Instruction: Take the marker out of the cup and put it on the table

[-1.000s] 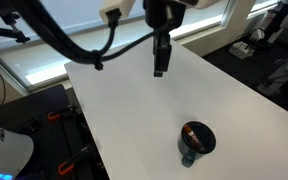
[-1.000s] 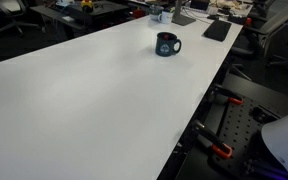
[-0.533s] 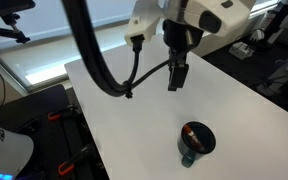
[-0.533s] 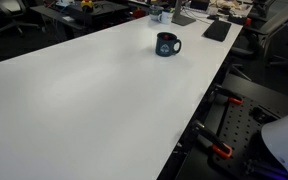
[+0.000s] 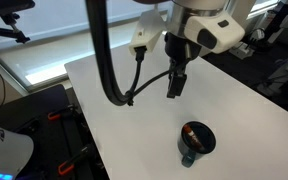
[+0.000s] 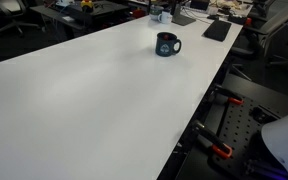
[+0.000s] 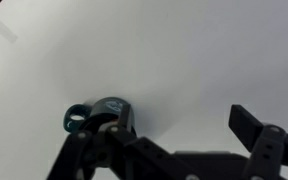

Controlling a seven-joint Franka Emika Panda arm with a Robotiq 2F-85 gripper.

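I should close my gripper on the upper end of the orange-red marker (image 5: 190,129), next to the inside of the black cup's rim.
The black cup (image 5: 195,141) stands on the white table (image 5: 124,110) near its front edge. An orange-red bit of the marker (image 5: 190,131) shows inside its rim. The cup also shows far back on the table in an exterior view (image 6: 167,44), where the marker can just be made out. My gripper (image 5: 174,88) hangs in the air above the table, beyond the cup and apart from it. In the wrist view the gripper (image 7: 174,135) is open and empty. The cup (image 7: 112,110) with its teal handle lies by the left finger.
The table's edges (image 6: 199,110) drop off to a dark floor with clamps and stands. Desks with clutter (image 6: 189,12) lie beyond the far end. A black cable (image 5: 134,90) hangs from the arm above the table.
The arm has swung in over the table, and the gripper has moved lower and closer to the cup. The cup and marker have not moved.
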